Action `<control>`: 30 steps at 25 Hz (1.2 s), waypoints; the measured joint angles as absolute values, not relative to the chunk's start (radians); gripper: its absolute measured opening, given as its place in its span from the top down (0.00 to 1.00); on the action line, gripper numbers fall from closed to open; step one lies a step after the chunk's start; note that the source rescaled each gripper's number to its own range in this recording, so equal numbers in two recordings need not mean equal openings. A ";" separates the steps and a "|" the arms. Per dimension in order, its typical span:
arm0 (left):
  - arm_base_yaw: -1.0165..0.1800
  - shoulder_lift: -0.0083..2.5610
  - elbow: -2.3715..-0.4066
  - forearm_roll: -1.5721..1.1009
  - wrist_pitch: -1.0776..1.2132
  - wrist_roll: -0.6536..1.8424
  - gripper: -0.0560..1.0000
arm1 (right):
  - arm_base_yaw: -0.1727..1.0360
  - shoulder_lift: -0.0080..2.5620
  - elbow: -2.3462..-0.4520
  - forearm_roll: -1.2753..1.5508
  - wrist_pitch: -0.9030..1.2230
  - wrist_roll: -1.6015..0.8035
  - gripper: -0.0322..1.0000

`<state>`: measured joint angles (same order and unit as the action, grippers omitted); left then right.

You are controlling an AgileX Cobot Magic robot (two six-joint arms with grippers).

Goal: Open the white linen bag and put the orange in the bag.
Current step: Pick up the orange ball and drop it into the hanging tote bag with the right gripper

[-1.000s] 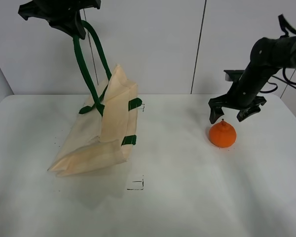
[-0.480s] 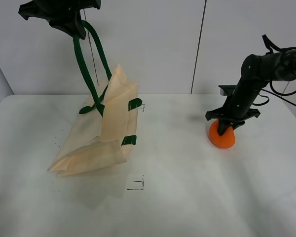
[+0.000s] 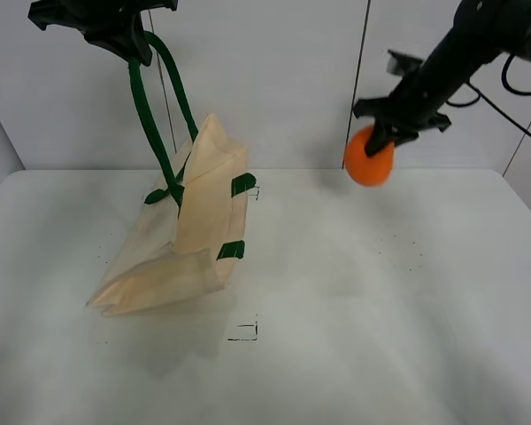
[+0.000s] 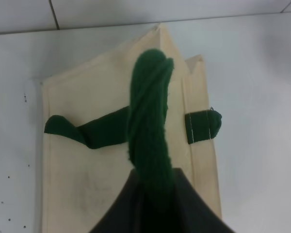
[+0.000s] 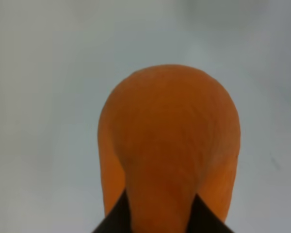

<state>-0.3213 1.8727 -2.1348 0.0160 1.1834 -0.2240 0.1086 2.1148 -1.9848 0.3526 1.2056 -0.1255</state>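
The robot's right gripper will release the orange inside the white linen bag's opening [image 3: 201,224], behind the bag's low front flap.
The beige linen bag [image 3: 195,230] hangs tilted at the left, its lower edge on the table, lifted by its dark green strap handles [image 3: 146,106]. My left gripper [image 3: 128,42] is shut on the handle loop high at the top left; the wrist view shows the strap [image 4: 150,121] running up from the bag [image 4: 87,160]. My right gripper [image 3: 382,137] is shut on the orange [image 3: 369,159] and holds it in the air, well above the table, right of the bag. The orange [image 5: 169,141] fills the right wrist view.
The white table [image 3: 354,310] spreads below, with small black corner marks [image 3: 246,332] near the middle and another behind the bag. A grey wall with a vertical seam [image 3: 358,80] stands at the back.
My right gripper came down on the orange, closed on it and lifted it up and to the left, off the table. The left gripper and the bag have stayed almost still.
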 joint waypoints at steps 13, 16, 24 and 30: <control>-0.321 1.873 -2.132 0.016 1.183 -0.217 0.95 | 0.461 2.164 -2.129 0.469 1.128 -0.132 0.96; -0.321 1.873 -2.132 0.016 1.183 -0.217 0.95 | 0.494 2.212 -2.129 0.467 1.122 -0.132 0.96; -0.321 1.873 -2.132 0.016 1.183 -0.217 0.95 | 0.506 2.350 -2.129 0.591 1.014 -0.198 0.96; -0.321 1.872 -2.132 0.016 1.183 -0.217 0.95 | 0.516 2.416 -2.129 0.676 0.981 -0.239 0.96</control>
<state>-0.3213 1.8719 -2.1324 0.0160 1.1834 -0.2166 0.5161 2.4156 -2.1285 0.6764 0.9814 -0.2390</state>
